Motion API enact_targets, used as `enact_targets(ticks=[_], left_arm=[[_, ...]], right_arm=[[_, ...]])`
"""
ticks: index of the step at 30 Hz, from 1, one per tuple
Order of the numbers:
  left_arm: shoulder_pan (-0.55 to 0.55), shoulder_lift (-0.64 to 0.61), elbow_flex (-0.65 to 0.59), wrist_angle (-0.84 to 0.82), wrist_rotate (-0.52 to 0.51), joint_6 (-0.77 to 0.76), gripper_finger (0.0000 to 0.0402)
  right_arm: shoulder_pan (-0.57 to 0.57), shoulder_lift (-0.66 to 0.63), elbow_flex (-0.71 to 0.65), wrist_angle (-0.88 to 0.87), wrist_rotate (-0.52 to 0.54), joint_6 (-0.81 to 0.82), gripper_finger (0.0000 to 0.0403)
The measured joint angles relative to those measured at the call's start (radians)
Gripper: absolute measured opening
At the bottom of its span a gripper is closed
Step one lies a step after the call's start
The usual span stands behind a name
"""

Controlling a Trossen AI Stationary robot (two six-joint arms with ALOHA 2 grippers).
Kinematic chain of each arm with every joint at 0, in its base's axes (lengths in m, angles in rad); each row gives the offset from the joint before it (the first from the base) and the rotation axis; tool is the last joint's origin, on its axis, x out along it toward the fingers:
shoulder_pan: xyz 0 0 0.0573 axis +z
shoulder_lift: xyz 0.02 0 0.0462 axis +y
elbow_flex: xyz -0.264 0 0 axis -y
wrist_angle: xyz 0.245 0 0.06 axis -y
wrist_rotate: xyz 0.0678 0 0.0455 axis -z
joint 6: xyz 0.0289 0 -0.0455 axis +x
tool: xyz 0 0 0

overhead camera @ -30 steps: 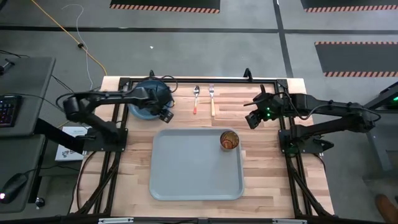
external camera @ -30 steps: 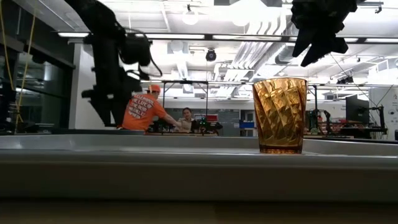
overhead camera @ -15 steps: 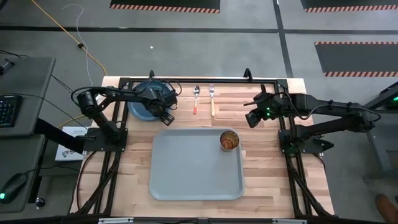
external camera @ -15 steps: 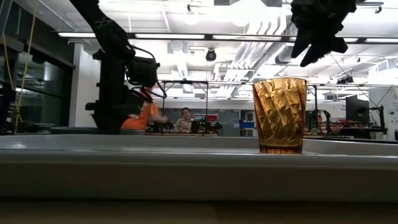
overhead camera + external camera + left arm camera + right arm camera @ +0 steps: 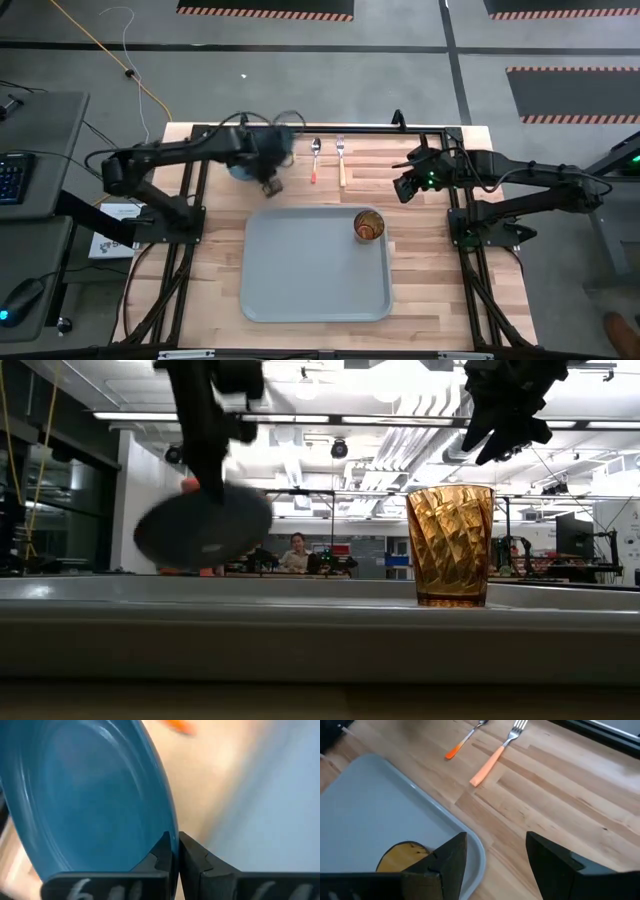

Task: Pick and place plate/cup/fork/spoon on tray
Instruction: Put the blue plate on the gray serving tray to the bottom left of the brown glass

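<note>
Next, my left gripper sets the dark blue plate down on the tray's bare middle [image 5: 311, 259], beside the amber cup, and lets go of it there.
The dark blue plate [image 5: 205, 525] hangs tilted in the air over the table's far left, above the wood beyond the tray's far-left corner, with my left gripper [image 5: 176, 851] shut on its rim. It shows blurred in the high view [image 5: 248, 160]. The amber cup [image 5: 368, 224] stands upright on the grey-blue tray [image 5: 310, 270] near its far-right corner. The spoon [image 5: 315, 160] and the fork [image 5: 341, 160] lie side by side on the wood beyond the tray. My right gripper [image 5: 404, 187] hovers open to the right of the fork. My left gripper pinches the plate's rim [image 5: 172, 832] between its two fingers, one finger on the dished upper face and the other on the underside. The plate is lifted clear of the table and hangs tilted below the fingers [image 5: 215, 478].
A black frame rail [image 5: 330, 128] runs along the table's far edge, just behind the spoon and fork. Most of the tray's floor [image 5: 365, 810] left of the cup is bare. In the low view, people show in the room beyond the table.
My left gripper has shut on the plate's rim and risen with it, moving a little toward the table's right edge. The plate has left the wood, where it lay flat, and now hangs tipped in the air.
</note>
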Motion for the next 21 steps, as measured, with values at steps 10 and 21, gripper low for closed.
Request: enact_targets(ticks=[10, 21], left_arm=[[-0.648, -0.069, 0.022, -0.016, -0.012, -0.092, 0.0002], [-0.938, 0.310, 0.233, 0.001, -0.118, -0.046, 0.0001]], right_arm=[[0.000, 0.000, 0.000, 0.004, 0.044, -0.103, 0.0195], [-0.056, 0.000, 0.000, 0.013, -0.011, -0.200, 0.0195]])
